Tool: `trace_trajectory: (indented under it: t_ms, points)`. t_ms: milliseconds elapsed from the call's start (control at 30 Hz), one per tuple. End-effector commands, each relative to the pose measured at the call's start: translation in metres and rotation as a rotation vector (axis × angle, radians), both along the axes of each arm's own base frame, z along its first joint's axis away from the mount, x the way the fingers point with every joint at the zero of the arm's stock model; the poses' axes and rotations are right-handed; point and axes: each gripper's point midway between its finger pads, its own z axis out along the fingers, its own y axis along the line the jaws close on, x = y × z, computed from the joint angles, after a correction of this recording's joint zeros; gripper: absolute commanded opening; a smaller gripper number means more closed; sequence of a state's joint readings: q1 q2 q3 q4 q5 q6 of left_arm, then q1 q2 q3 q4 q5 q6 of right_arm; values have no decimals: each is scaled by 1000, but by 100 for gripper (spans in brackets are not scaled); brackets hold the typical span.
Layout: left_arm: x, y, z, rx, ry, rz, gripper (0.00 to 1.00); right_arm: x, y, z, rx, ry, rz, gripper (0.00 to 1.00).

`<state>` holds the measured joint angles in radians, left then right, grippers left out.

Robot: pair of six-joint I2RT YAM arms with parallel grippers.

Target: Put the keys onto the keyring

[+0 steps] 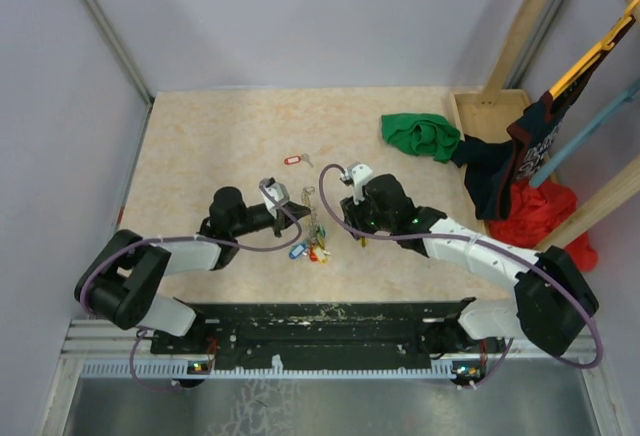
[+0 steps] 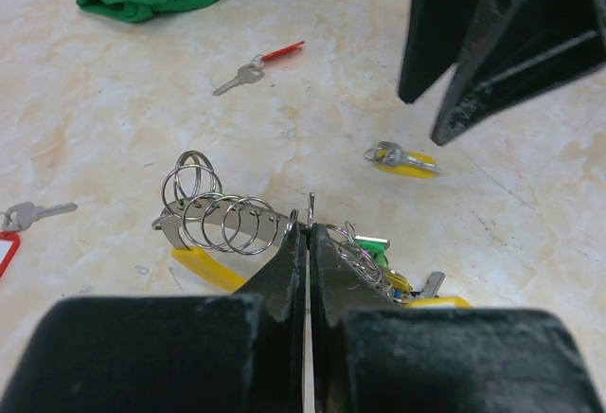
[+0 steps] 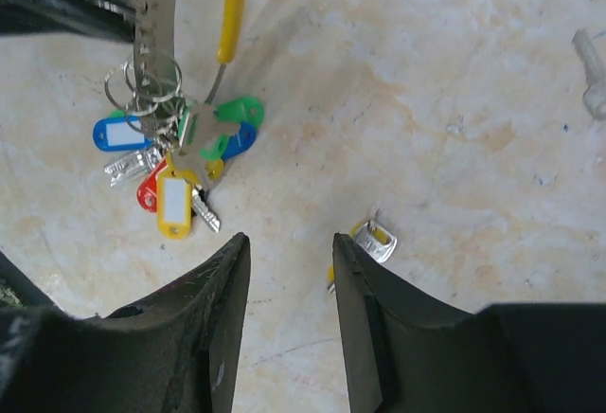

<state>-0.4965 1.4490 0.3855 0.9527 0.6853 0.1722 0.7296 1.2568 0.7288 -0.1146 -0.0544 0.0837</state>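
Observation:
The far end of the loose key (image 1: 362, 237) (image 3: 373, 239) with the yellow part, which lies beside the bunch of keys, will be gripped by my right gripper.
My left gripper (image 2: 310, 229) is shut on the thin grey wire of the keyring (image 2: 311, 205) and holds it just above the table; in the top view it (image 1: 288, 212) is left of the bunch. The ring carries a bunch of keys with blue, green, yellow and red tags (image 3: 180, 162), also seen from above (image 1: 311, 247). A holed metal strip with small split rings (image 2: 220, 220) and a yellow piece (image 2: 204, 267) hang there too. My right gripper (image 3: 289, 247) is open and empty, low over the table. A loose key with a yellow part (image 3: 376, 241) lies just outside its right finger; it also shows in the left wrist view (image 2: 403, 159).
A key with a red oblong tag (image 1: 292, 160) and a slim red-headed key (image 2: 254, 68) lie farther back. A green cloth (image 1: 421, 135) and dark and red clothes (image 1: 520, 191) sit at the back right by a wooden frame.

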Motion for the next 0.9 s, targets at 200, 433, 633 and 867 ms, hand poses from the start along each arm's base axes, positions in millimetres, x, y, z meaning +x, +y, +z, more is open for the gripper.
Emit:
trace_trajectory:
  t_ms: [200, 433, 633, 867]
  points:
    - [43, 8, -21, 108, 155, 160, 0, 1, -10, -22, -61, 157, -93, 41]
    - [44, 10, -24, 126, 158, 166, 0, 8, -24, -29, -102, 167, -166, 39]
    - [44, 11, -23, 124, 153, 165, 0, 21, -27, -37, -144, 160, -200, 36]
    - [42, 10, -22, 119, 148, 158, 0, 38, -24, -47, -177, 136, -221, 30]
